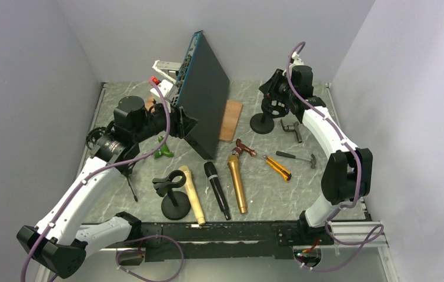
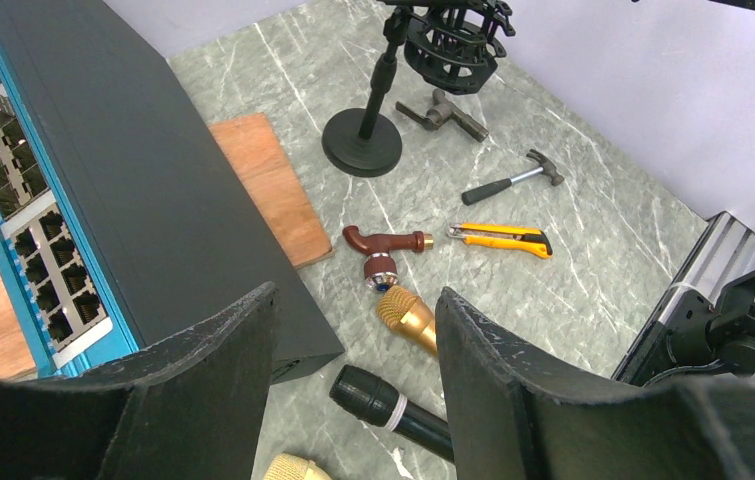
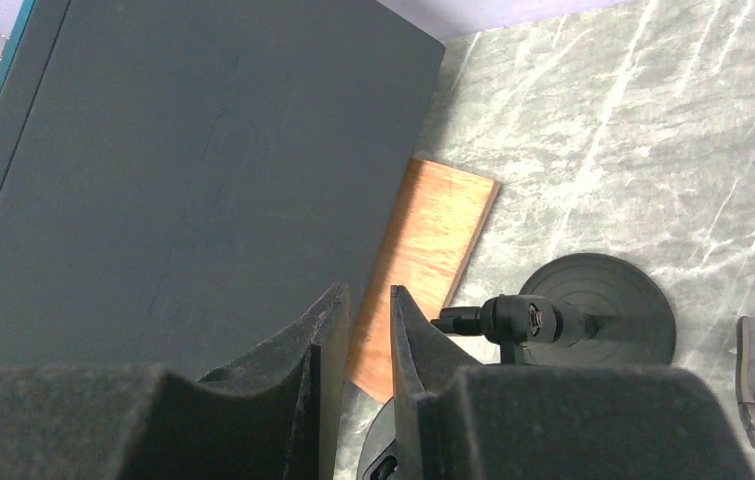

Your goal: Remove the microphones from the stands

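Observation:
The robot's right gripper has its nearly closed fingers beside the stand's knob, so it should open, swing round and close on the shock mount's joint (image 3: 521,319).
A cream microphone (image 1: 192,195) lies slanted against the clip of the near black stand (image 1: 175,208); I cannot tell whether the clip holds it. Its head shows at the bottom edge of the left wrist view (image 2: 288,468). A black microphone (image 1: 217,189) and a gold microphone (image 1: 237,183) lie on the table beside it. A second stand (image 1: 261,123) with an empty shock mount (image 2: 450,45) stands at the back. My left gripper (image 1: 189,124) is open and empty, held above the microphone heads (image 2: 355,295). My right gripper (image 1: 272,94) is over the shock mount, jaws nearly together with nothing between them (image 3: 368,292).
A tall black network switch (image 1: 204,94) stands tilted at the back centre beside a wooden board (image 1: 231,119). A brown tap (image 1: 244,147), a yellow utility knife (image 1: 278,167), a hammer (image 1: 299,157), a grey metal fitting (image 1: 293,129) and a green item (image 1: 163,151) lie around.

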